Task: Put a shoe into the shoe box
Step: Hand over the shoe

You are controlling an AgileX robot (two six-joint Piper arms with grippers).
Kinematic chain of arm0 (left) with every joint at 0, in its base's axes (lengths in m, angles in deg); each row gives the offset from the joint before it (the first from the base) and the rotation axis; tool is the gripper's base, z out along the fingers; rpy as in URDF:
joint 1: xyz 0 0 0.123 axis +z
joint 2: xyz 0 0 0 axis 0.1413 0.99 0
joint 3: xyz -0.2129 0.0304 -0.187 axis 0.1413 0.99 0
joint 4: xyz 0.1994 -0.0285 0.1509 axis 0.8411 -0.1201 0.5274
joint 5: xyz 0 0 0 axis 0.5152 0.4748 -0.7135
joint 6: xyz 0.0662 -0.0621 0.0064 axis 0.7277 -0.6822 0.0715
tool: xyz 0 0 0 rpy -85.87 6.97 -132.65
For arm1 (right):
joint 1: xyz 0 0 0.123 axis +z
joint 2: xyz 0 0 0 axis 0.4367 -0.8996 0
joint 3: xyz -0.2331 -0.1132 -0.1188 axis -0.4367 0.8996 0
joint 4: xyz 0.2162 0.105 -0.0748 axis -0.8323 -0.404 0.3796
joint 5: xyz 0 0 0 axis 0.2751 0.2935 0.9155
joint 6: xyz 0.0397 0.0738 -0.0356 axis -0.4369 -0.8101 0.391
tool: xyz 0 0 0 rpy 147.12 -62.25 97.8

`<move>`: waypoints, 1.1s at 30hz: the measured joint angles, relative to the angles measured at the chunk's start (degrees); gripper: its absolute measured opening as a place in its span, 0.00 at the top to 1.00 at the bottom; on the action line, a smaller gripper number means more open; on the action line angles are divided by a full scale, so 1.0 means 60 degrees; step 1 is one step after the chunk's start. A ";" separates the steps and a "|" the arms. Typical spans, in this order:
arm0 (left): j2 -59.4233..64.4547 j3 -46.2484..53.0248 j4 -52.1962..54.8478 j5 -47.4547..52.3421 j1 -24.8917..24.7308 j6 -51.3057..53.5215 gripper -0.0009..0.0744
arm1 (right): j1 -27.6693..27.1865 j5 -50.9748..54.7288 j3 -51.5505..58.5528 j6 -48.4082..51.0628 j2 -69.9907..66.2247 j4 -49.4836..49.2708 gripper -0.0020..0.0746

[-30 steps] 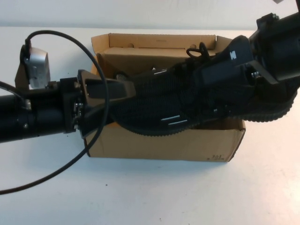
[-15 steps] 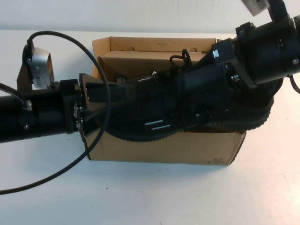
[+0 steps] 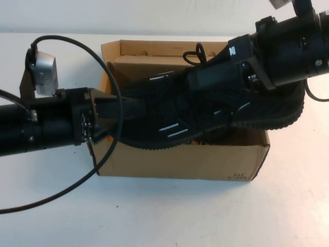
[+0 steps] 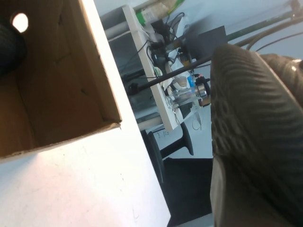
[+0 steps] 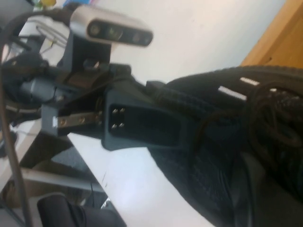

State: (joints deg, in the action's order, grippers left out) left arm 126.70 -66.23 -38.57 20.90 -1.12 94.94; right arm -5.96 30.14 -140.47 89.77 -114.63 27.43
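Note:
The shoe's heel pokes out past the end of the box, so my right gripper needs to regrip the shoe's laces (image 5: 271, 112) and my left gripper needs to free the shoe's toe before lowering.
One black mesh shoe (image 3: 195, 110) hangs lengthwise over the open brown shoe box (image 3: 180, 159), with its ridged sole along the box's front edge and its heel past the right end. My left gripper (image 3: 121, 109) is shut on the toe end. My right gripper (image 3: 216, 74) is shut on the shoe at the tongue and laces. The left wrist view shows the ridged sole (image 4: 255, 118) close by and the box's inner wall (image 4: 61, 85). The right wrist view shows the laced upper (image 5: 213, 142) running to my left gripper (image 5: 142, 123).
The box's lid flap (image 3: 175, 46) stands up at the back. The left arm's black cable (image 3: 95, 167) loops over the box's left front corner and the white table (image 3: 169, 216). A dark shape (image 4: 7, 47) lies inside the box by a round hole.
My right gripper has moved left and toward the back with the shoe's heel end. The shoe has shifted left over the box. My left gripper has barely moved.

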 joint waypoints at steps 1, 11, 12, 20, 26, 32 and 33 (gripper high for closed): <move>0.0000 0.0000 0.0000 0.0000 0.0000 0.0067 0.75 | 0.0000 0.0026 -0.0017 0.0020 -0.0017 0.0000 0.98; 0.0021 0.0000 0.0246 -0.0102 0.0000 0.0359 0.76 | 0.0000 0.0612 -0.0102 -0.0001 -0.0443 0.0332 0.55; 0.0021 0.0000 0.0264 -0.0102 0.0000 0.0397 0.76 | 0.0000 0.0705 -0.0124 0.0000 -0.0517 0.0332 0.50; 0.0028 0.0000 0.0285 -0.0185 0.0021 0.0618 0.77 | -0.0017 0.0962 -0.0283 -0.0004 -0.1061 0.0006 0.47; 0.0028 -0.0047 0.0323 -0.0228 0.0021 0.0719 0.77 | -0.0017 0.1174 -0.0305 0.0200 -0.1232 -0.0250 0.72; 0.0043 -0.0446 0.0436 -0.0265 0.0021 0.0742 0.78 | -0.0017 0.1195 -0.0413 0.0414 -0.1232 -0.0326 0.81; 0.0050 -0.0510 0.0462 -0.0265 0.0021 0.0766 0.78 | -0.0017 0.1195 -0.0413 0.0414 -0.1232 -0.0326 0.81</move>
State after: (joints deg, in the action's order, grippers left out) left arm 127.00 -69.29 -35.79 19.31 -1.00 99.53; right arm -6.06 37.32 -142.95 92.25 -122.03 25.48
